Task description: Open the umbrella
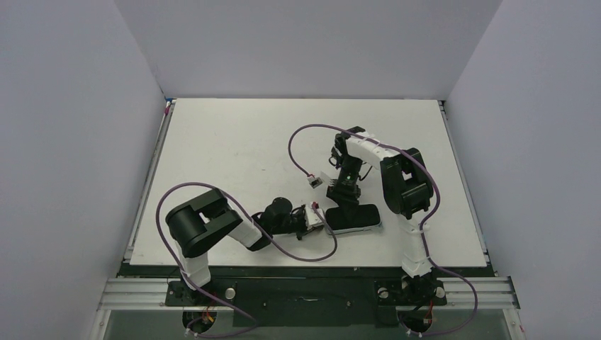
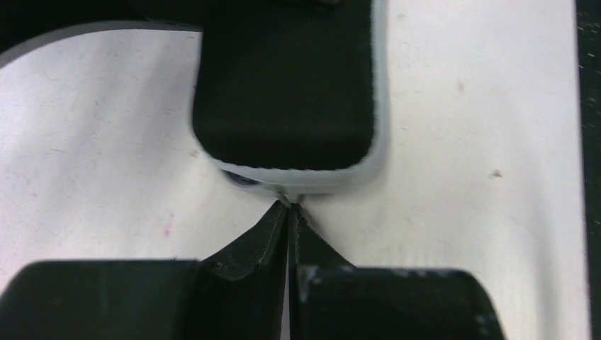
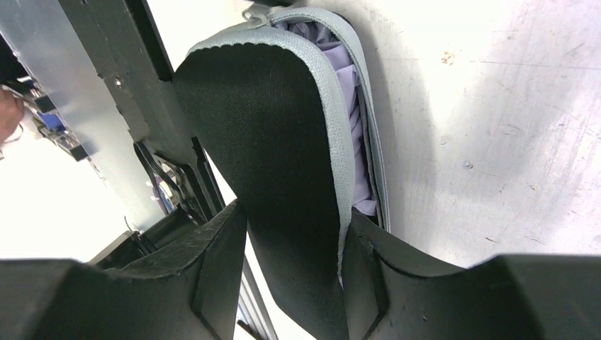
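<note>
My left gripper's fingers pinch only the end of the small pale tab, so it should open and take the tab closer to the case's rim (image 2: pixel 289 190).
The umbrella (image 1: pixel 356 218) lies flat on the white table near its front edge, in a black case with pale grey edging. In the right wrist view lavender fabric (image 3: pixel 351 92) shows inside the case (image 3: pixel 276 127). My right gripper (image 1: pixel 347 193) comes down from behind, and the right gripper (image 3: pixel 296 216) is shut across the case's width, a finger on each side. My left gripper (image 1: pixel 320 216) lies low at the case's left end. Close up, the left gripper (image 2: pixel 290 207) has its tips pressed together on a small pale tab (image 2: pixel 291 197) at the rim of the case (image 2: pixel 283 92).
Purple cables (image 1: pixel 298 149) loop over the table around both arms, with a white connector (image 1: pixel 314 180) just behind the left gripper. Grey walls enclose the table on three sides. The table's front edge (image 1: pixel 305 265) runs close below the case.
</note>
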